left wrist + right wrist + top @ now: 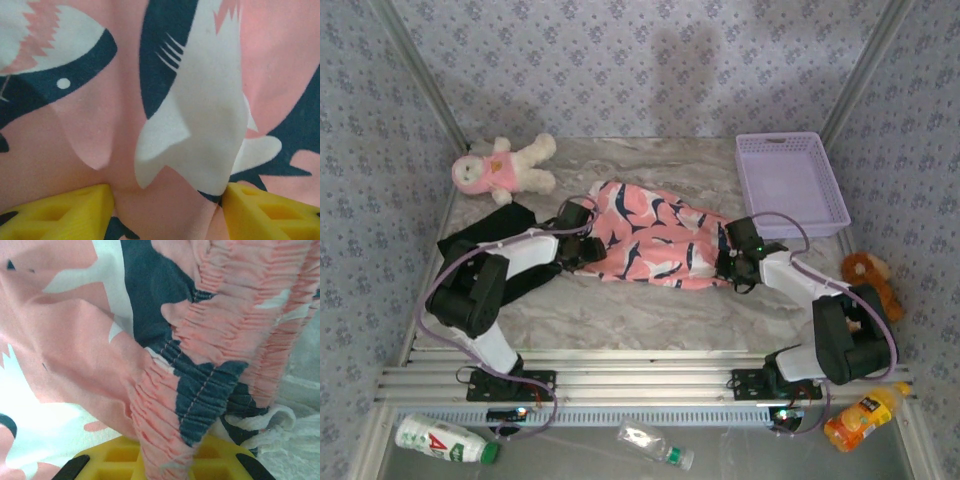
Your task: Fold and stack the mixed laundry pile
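I am pinching only the upper layer of the waistband with my right gripper, so I will open it and grab both waistband layers (260, 347) before folding the pink garment over.
The pink garment (650, 235), printed with dark and white shapes, lies spread across the middle of the table. The black T-shirt (485, 228) lies at the left, partly under my left arm. My left gripper (586, 247) is at the garment's left edge. In the left wrist view its yellow fingers (75, 212) stand wide apart, open, with a bulge of pink cloth (165, 200) between them. My right gripper (726, 262) is at the garment's right edge. It is shut on the gathered elastic waistband (200, 390), which runs down between its yellow pads (115, 462).
A pink-and-white plush toy (505, 168) lies at the back left. A lavender mesh basket (790, 185) stands at the back right. An orange plush (870, 275) sits by the right arm. Bottles (445, 440) lie below the near rail.
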You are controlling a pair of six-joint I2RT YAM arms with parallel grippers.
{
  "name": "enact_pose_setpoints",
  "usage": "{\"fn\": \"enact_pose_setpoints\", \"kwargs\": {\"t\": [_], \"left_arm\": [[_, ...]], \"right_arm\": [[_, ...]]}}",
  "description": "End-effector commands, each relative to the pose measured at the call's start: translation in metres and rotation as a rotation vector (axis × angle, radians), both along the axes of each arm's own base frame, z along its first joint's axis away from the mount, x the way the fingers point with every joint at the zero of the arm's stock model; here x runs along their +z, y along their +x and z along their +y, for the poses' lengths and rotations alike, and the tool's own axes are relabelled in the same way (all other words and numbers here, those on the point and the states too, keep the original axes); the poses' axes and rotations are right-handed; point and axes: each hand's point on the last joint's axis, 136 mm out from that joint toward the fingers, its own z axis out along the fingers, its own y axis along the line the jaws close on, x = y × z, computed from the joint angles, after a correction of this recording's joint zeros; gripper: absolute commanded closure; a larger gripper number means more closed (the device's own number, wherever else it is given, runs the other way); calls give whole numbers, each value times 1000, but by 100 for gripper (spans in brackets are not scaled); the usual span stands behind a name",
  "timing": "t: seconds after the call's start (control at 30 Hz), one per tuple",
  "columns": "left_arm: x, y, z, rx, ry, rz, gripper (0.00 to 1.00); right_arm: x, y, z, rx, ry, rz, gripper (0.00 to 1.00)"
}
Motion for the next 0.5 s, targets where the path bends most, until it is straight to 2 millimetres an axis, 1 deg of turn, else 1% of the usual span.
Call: {"fn": "enact_pose_setpoints", "kwargs": {"t": [0.0, 0.07, 0.13, 0.2, 0.23, 0.27, 0.33, 0.4, 0.47], "left_arm": [[-5, 21, 28, 67, 113, -44, 38], [-5, 24, 40, 74, 155, -35, 39], [-2, 25, 47, 78, 168, -37, 39], [5, 27, 48, 80, 165, -52, 40], [9, 27, 47, 77, 159, -61, 40], [15, 28, 45, 74, 149, -74, 41], [28, 28, 38, 61, 122, -89, 41], [48, 29, 25, 25, 85, -124, 40], [69, 28, 9, -27, 61, -164, 39]], "right_arm": [[4, -14, -22, 33, -114, 59, 84], [3, -19, -34, 30, -166, 88, 83], [1, -19, -33, 27, -140, 89, 82], [2, -14, -30, 17, -123, 73, 80], [2, -11, -27, 20, -112, 63, 77], [4, -8, -21, 24, -82, 55, 71], [12, -4, -10, 30, -16, 28, 53], [26, -1, 0, 37, 49, -14, 36], [42, 1, 1, 19, 95, -68, 18]]}}
